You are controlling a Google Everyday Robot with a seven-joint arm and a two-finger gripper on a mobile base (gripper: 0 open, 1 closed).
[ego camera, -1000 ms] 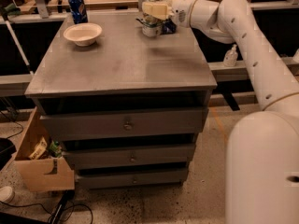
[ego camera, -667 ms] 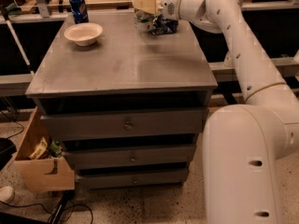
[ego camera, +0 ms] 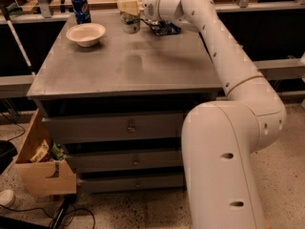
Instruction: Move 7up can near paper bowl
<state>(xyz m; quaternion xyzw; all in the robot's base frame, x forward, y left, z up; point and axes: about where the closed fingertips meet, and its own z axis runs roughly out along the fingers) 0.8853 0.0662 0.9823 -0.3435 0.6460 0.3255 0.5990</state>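
The robot's gripper needs to release the 7up can on the grey cabinet top [ego camera: 125, 36] between the paper bowl and the foil bag. The can is now still held above the top's back.
The 7up can [ego camera: 130, 21], pale with a silver top, is held upright above the back of the grey cabinet top [ego camera: 143, 66], just clear of its surface. My gripper [ego camera: 126, 7] reaches in from the right and is shut on the can's upper part with its tan fingers [ego camera: 128, 5]. The paper bowl [ego camera: 86, 33], off-white with a flared rim, sits to the left of the can, about a bowl's width away.
A dark blue can [ego camera: 81, 7] stands at the back left, behind the bowl. A blue-and-white foil bag [ego camera: 165, 28] lies at the back right under my arm. An open cardboard box [ego camera: 43, 168] sits on the floor at the cabinet's left.
My gripper has moved left along the back of the cabinet top with the 7up can, away from the foil bag and closer to the bowl.
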